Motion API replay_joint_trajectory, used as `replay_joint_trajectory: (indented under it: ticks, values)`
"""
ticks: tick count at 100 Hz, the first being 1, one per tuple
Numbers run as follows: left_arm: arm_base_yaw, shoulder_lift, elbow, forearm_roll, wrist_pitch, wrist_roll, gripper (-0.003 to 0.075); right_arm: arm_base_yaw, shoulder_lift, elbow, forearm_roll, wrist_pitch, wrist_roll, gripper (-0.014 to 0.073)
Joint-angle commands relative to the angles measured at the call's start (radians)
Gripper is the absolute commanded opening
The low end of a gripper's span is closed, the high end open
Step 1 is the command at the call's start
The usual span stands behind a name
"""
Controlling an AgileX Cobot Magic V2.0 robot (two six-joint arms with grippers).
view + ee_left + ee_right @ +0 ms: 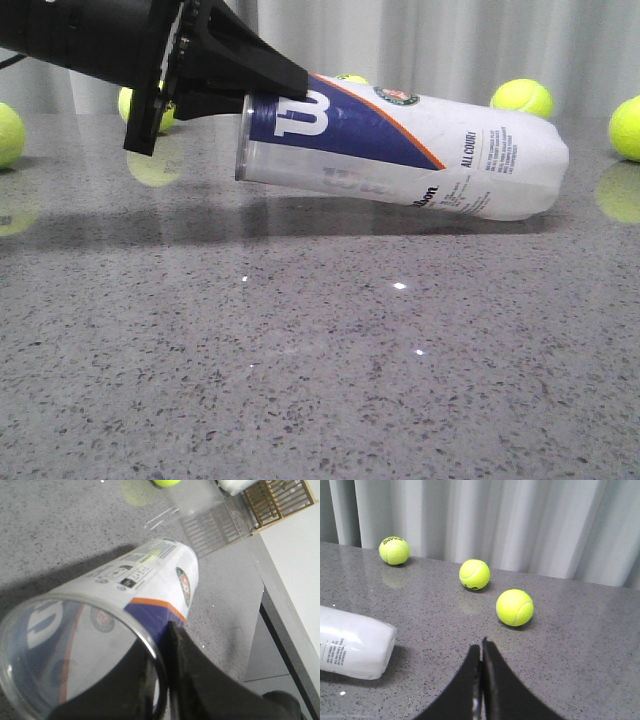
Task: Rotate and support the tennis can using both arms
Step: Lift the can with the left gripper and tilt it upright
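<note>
Next, I release the tennis can upright with my left gripper, just in front of the tennis ball (17, 198) below that gripper's arm.
The tennis can (400, 150) lies tilted. Its open silver-rimmed end is raised at the left and its closed white end rests on the table at the right. My left gripper (285, 82) is shut on the can's rim at the top of the open end. In the left wrist view one finger is inside the can (145, 575) and the other finger (180, 645) is outside against the navy band. My right gripper (481, 647) is shut and empty, raised over the table. It is apart from the can's white end (355, 642). The right gripper is out of the front view.
Tennis balls lie on the grey table (300, 380): one at far left (8, 133), one behind the left gripper (150, 105) and two at back right (520, 97) (628, 128). Three balls lie ahead of the right gripper (394, 550) (474, 574) (514, 607). The table's edge (257, 575) is beyond the can.
</note>
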State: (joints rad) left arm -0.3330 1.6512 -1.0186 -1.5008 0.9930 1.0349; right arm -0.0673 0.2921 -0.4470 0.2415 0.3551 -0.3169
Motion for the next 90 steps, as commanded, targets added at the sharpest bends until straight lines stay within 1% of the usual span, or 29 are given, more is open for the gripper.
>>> replay_joint_trajectory:
  ticks: [1, 10, 18, 29, 43, 46, 60, 72, 90]
  values:
    - [0.006, -0.075, -0.026, -0.008, 0.029, 0.023, -0.0021, -0.006, 0.007, -0.025, 0.006, -0.083, -0.001, -0.0067]
    - [0.020, -0.142, -0.026, 0.046, 0.025, 0.023, -0.0021, -0.006, 0.007, -0.025, 0.006, -0.083, -0.001, -0.0067]
    - [0.042, -0.211, -0.038, 0.125, 0.017, 0.011, -0.0021, -0.006, 0.007, -0.025, 0.006, -0.083, -0.001, -0.0067]
    - [0.076, -0.315, -0.088, 0.296, 0.011, -0.099, -0.0021, -0.006, 0.007, -0.025, 0.006, -0.083, -0.001, -0.0067]
    - [0.089, -0.424, -0.188, 0.575, 0.025, -0.257, -0.0021, -0.006, 0.007, -0.025, 0.006, -0.083, -0.001, -0.0067]
    - [0.089, -0.440, -0.214, 0.643, 0.035, -0.289, -0.0021, -0.006, 0.007, -0.025, 0.006, -0.083, -0.001, -0.0067]
    - [0.089, -0.490, -0.309, 0.862, 0.146, -0.418, -0.0021, -0.006, 0.007, -0.025, 0.006, -0.083, -0.001, -0.0067]
    - [0.087, -0.504, -0.353, 0.989, 0.241, -0.477, -0.0021, -0.006, 0.007, -0.025, 0.006, -0.083, -0.001, -0.0067]
    - [0.087, -0.510, -0.363, 1.147, 0.282, -0.558, -0.0021, -0.006, 0.007, -0.025, 0.006, -0.083, -0.001, -0.0067]
